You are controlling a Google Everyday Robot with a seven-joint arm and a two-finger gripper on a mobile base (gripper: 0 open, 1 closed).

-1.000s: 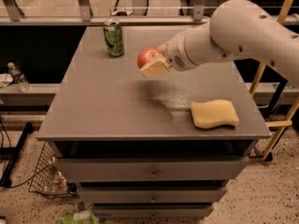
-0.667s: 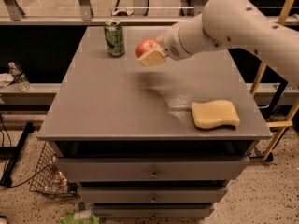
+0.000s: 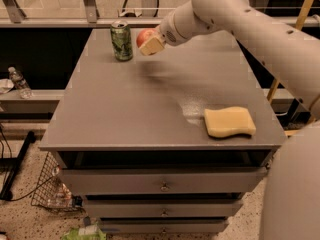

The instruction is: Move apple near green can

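Observation:
Next, I let go of the red apple with my gripper on the grey tabletop (image 3: 147, 52) beside the green can, toward my white arm.
The red apple (image 3: 144, 36) is held in my gripper (image 3: 149, 43), above the far part of the grey tabletop (image 3: 130, 109). The gripper is shut on the apple, with one cream finger pad (image 3: 152, 46) showing below it. The green can (image 3: 121, 40) stands upright at the far left of the table, just left of the apple, a small gap apart. My white arm reaches in from the upper right.
A yellow sponge (image 3: 229, 122) lies near the table's front right corner. The table has drawers below. A clear plastic bottle (image 3: 20, 82) stands on a low shelf at left. A wire basket (image 3: 50, 189) sits on the floor at lower left.
My gripper has carried the apple to the left and farther back across the table, ending close beside the green can. The can and sponge have not moved.

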